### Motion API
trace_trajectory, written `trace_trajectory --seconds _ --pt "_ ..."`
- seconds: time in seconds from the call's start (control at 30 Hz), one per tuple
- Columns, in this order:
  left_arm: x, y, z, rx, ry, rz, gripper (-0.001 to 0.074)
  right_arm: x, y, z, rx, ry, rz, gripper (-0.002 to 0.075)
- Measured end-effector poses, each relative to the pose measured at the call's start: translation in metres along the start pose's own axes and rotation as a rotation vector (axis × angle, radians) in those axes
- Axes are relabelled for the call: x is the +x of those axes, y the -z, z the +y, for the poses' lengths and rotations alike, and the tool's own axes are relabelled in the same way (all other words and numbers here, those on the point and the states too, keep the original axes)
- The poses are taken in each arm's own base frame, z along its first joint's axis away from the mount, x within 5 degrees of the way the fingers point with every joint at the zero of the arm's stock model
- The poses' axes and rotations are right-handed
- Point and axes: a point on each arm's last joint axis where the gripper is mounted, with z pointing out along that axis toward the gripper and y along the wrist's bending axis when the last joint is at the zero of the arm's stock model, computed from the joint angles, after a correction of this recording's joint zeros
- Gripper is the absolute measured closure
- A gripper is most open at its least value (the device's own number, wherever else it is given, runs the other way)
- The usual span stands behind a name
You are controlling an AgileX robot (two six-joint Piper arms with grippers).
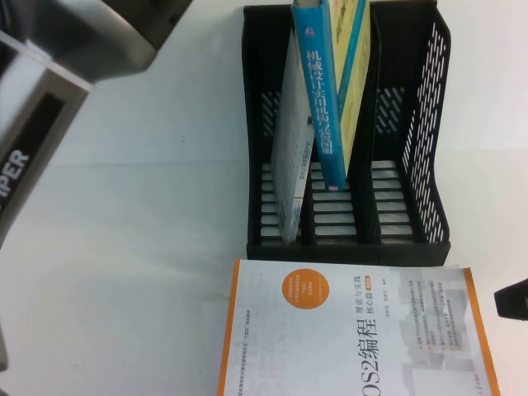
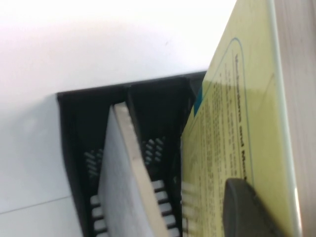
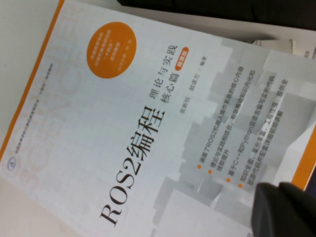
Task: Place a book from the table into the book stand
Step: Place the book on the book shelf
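Next, my left gripper releases the blue-spined book on the middle slot's bottom, close beside the thin grey-white book (image 1: 325,237).
The book (image 1: 323,107), thick with a blue spine and a pale yellow cover, is held upright above the floor of the middle slot of the black book stand (image 1: 421,148). Its top reaches the upper edge of the high view. In the left wrist view my left gripper (image 2: 269,210) is shut on the book (image 2: 237,123), one dark finger pad (image 2: 242,207) flat against the yellow cover, above the book stand (image 2: 74,148). The other finger is hidden behind the book. My right gripper (image 3: 284,210) is shut and empty, low over the table (image 1: 124,247) at the right edge (image 1: 513,299).
A thin grey-white book (image 1: 290,157) leans in the stand's left slot, close beside the held book. A white book with orange edges (image 1: 355,330) lies flat in front of the stand, under the right gripper. The left arm's body (image 1: 74,41) fills the upper left.
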Motion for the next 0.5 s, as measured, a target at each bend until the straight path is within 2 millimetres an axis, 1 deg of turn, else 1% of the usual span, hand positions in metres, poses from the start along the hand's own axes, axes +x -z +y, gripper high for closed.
trace_trajectory --seconds 0.1,0.27,0.5 --pt "0.002 -0.010 -0.004 0.010 0.003 -0.013 0.0543 0.000 0.000 0.000 -0.002 0.000 0.005 0.0729" --pt "0.008 -0.028 -0.005 -0.035 0.002 -0.011 0.0543 0.002 0.000 0.000 0.005 0.010 0.020 0.0729" --pt "0.006 -0.036 0.004 -0.059 0.022 -0.014 0.0543 0.002 0.000 -0.001 0.011 0.016 0.025 0.0729"
